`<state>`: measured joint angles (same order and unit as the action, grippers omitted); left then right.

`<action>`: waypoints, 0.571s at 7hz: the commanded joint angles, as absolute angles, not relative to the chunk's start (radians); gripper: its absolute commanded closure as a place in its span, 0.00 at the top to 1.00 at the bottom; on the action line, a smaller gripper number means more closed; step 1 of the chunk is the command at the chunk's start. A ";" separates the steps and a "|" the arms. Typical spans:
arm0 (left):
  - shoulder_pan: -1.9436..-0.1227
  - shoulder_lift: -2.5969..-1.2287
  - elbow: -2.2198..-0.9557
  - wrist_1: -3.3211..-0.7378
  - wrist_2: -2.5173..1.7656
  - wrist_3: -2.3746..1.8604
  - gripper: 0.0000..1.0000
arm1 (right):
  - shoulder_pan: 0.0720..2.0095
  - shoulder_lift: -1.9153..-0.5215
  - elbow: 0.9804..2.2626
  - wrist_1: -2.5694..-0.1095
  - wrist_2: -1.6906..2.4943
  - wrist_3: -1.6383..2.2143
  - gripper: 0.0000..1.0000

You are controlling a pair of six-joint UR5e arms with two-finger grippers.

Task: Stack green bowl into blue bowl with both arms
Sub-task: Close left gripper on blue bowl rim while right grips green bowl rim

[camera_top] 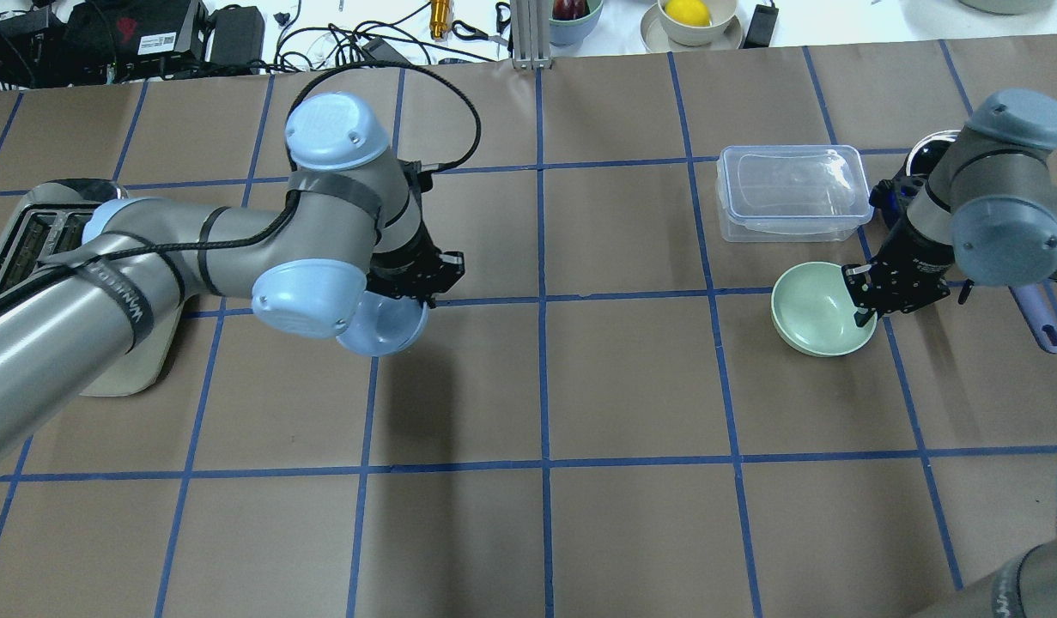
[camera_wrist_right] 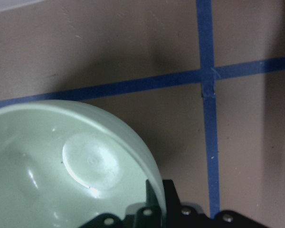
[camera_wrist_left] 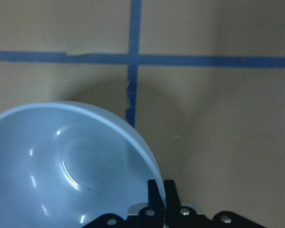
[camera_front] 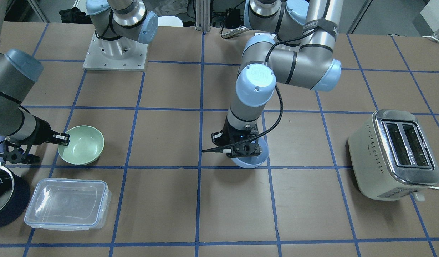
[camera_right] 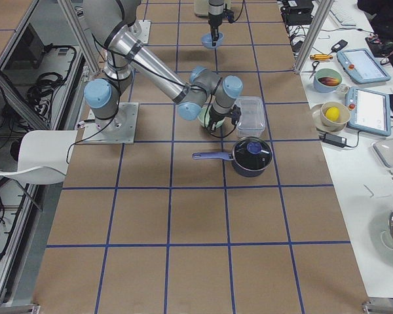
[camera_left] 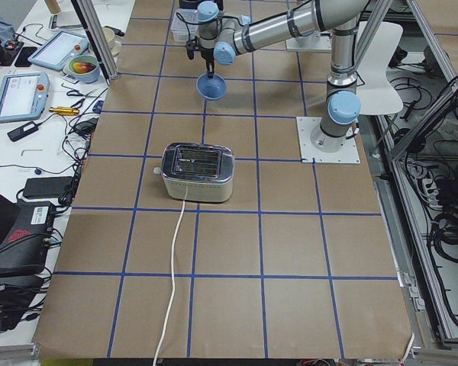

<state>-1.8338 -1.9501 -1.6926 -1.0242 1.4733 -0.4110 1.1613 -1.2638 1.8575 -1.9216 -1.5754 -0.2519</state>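
Next, I release the green bowl with my right gripper inside the blue bowl, over the tape crossing at the table's middle (camera_front: 205, 169).
My left gripper (camera_front: 240, 151) is shut on the rim of the blue bowl (camera_front: 250, 161) near the table's middle. The wrist view shows its fingers (camera_wrist_left: 154, 191) pinching the rim, the glossy inside (camera_wrist_left: 61, 166) facing up. The bowl (camera_top: 382, 326) hangs tilted, a little above the table. My right gripper (camera_front: 65, 140) is shut on the rim of the green bowl (camera_front: 82, 144). In the right wrist view its fingers (camera_wrist_right: 154, 192) clamp the rim, with the bowl's inside (camera_wrist_right: 61, 166) to the left. I cannot tell whether the green bowl (camera_top: 816, 309) is lifted or rests on the table.
A clear lidded container (camera_front: 67, 203) lies beside the green bowl, and a dark navy saucepan (camera_front: 1, 200) stands next to it. A cream toaster (camera_front: 394, 153) stands at the table's other end. Brown paper with blue tape lines lies between the two bowls.
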 commanded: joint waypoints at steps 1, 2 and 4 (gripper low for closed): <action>-1.932 -2.139 -1.472 -1.022 1.457 -0.555 0.00 | 1.158 -1.270 1.700 -1.756 -1.568 -0.262 0.00; -1.946 -2.187 -1.456 -1.005 1.459 -0.554 0.00 | 1.158 -1.269 1.642 -1.696 -1.562 -0.264 0.00; -1.953 -2.197 -1.454 -1.002 1.462 -0.560 0.43 | 1.158 -1.273 1.620 -1.671 -1.528 -0.264 0.00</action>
<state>-1.9472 -2.1850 -1.4621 -1.0054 1.4599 -0.5527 1.1582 -1.2697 1.6390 -1.6927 -1.5546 -0.2640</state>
